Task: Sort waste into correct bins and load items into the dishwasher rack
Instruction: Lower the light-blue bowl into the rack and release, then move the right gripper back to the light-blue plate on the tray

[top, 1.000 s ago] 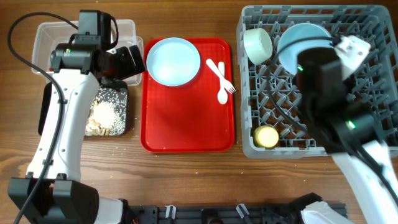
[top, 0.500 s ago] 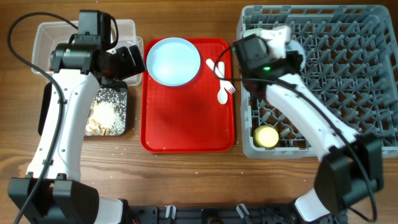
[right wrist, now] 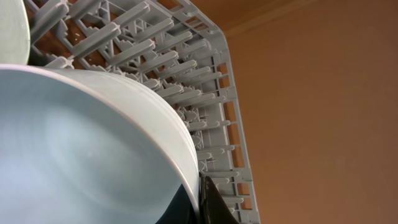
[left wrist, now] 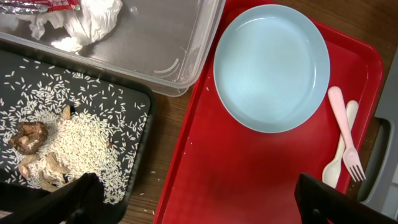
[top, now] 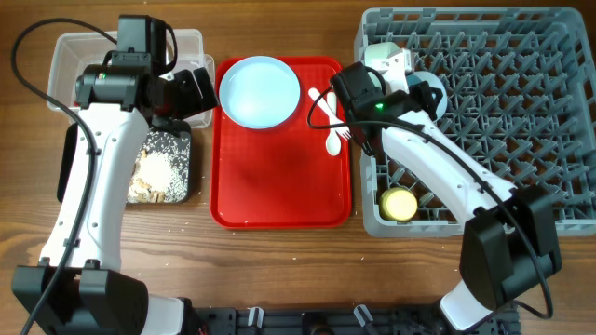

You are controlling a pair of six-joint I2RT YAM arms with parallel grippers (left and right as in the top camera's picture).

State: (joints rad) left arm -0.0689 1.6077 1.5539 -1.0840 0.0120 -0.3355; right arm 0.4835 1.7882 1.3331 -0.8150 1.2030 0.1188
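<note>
The robot's right gripper needs to let go of the light blue bowl in the rack (top: 404,118) in front of the pale green bowl.
My right gripper (right wrist: 198,186) is shut on the rim of the light blue bowl (right wrist: 81,143), which it holds over the back left of the grey dishwasher rack (right wrist: 155,50). In the overhead view the right gripper (top: 417,90) and the bowl (top: 433,95) are beside the pale green bowl (top: 377,51), which the arm partly hides. A yellow cup (top: 399,203) sits in the rack (top: 521,121). My left gripper (left wrist: 199,205) is open and empty above the red tray's left edge. The light blue plate (left wrist: 272,67), fork (left wrist: 345,134) and spoon (left wrist: 339,155) lie on the red tray.
The black tray (left wrist: 134,99) holds rice and brown scraps (left wrist: 62,140). The clear tub (left wrist: 155,37) holds crumpled white paper (left wrist: 81,22) and a red packet (left wrist: 56,5). The red tray (top: 279,177) lies between the bins and the rack. A few rice grains lie on the table.
My right arm has swung from the rack's right side to its left. The light blue bowl has shifted left and forward from the back of the rack. The left arm has not moved.
</note>
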